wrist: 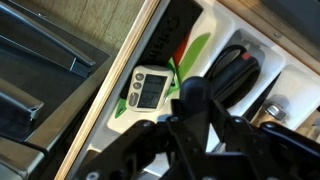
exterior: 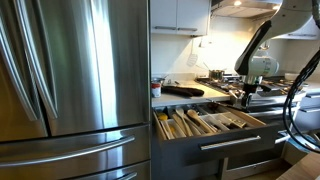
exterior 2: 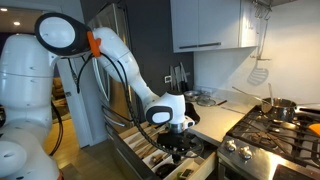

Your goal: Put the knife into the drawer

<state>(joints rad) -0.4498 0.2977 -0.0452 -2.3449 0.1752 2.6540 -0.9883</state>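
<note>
Next, my gripper releases the black-handled knife in the drawer (exterior: 230,122) (wrist: 259,102), between the black scissors and the metal-topped tool.
The drawer (exterior: 262,123) is pulled open, and its white plastic divider tray holds several utensils; it also shows in an exterior view (exterior 2: 140,152) and in the wrist view (wrist: 130,75). My gripper (wrist: 188,92) hangs low over the tray, as both exterior views show (exterior: 248,97) (exterior 2: 178,137). Its fingertips are shut. A slim green piece lies along a white compartment, and my fingertips hold the knife (wrist: 193,52) by its black handle. The grip itself is partly hidden by the fingers.
A white digital timer (wrist: 145,88) lies in the compartment beside the green piece, with black utensils (wrist: 235,72) on the other side. A steel fridge (exterior: 75,90) stands next to the drawer. A gas stove (exterior 2: 275,130) with pots is beside it. A deeper drawer with a bar handle (exterior: 230,143) is below.
</note>
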